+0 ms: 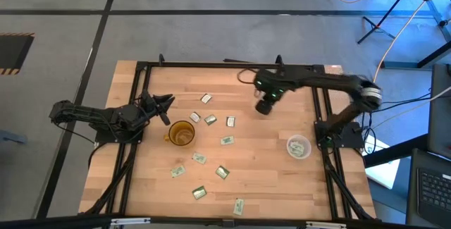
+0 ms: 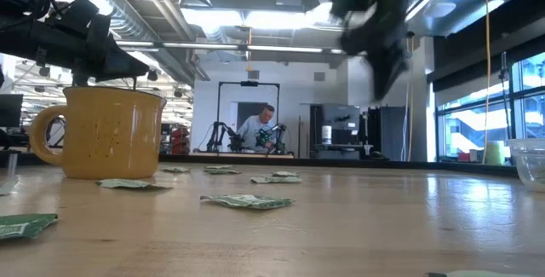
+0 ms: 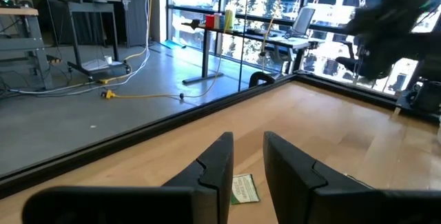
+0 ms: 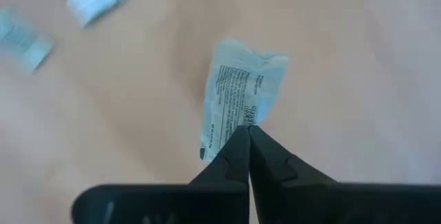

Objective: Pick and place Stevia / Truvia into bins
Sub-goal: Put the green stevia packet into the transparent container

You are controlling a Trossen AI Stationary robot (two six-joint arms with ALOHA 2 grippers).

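Note:
Next, my right gripper lets go of the sachet on top of the other sachets inside the clear cup (image 1: 298,148).
Several green-and-white Stevia sachets (image 1: 227,140) lie flat and scattered over the wooden table. The amber mug (image 1: 181,133) stands left of centre and the clear cup (image 1: 299,146) stands at the right. My right gripper (image 1: 264,106) hangs above the table's far middle, pointing down, shut on one sachet (image 4: 241,86). My left gripper (image 1: 163,106) stands open and level just beyond the mug, toward the far left. A sachet (image 3: 242,188) shows on the table past its fingers. My right gripper pinches one edge of the sachet (image 4: 241,119) between its two fingertips, coming from above and pointing down. The rest of the sachet sticks out beyond the fingertips, lifted clear of the table.
A black frame (image 1: 225,65) runs along the table's far edge and down both sides. The arm bases stand at the left (image 1: 106,127) and right (image 1: 338,134) edges. A person sits at another robot station (image 2: 260,128) far behind the table.

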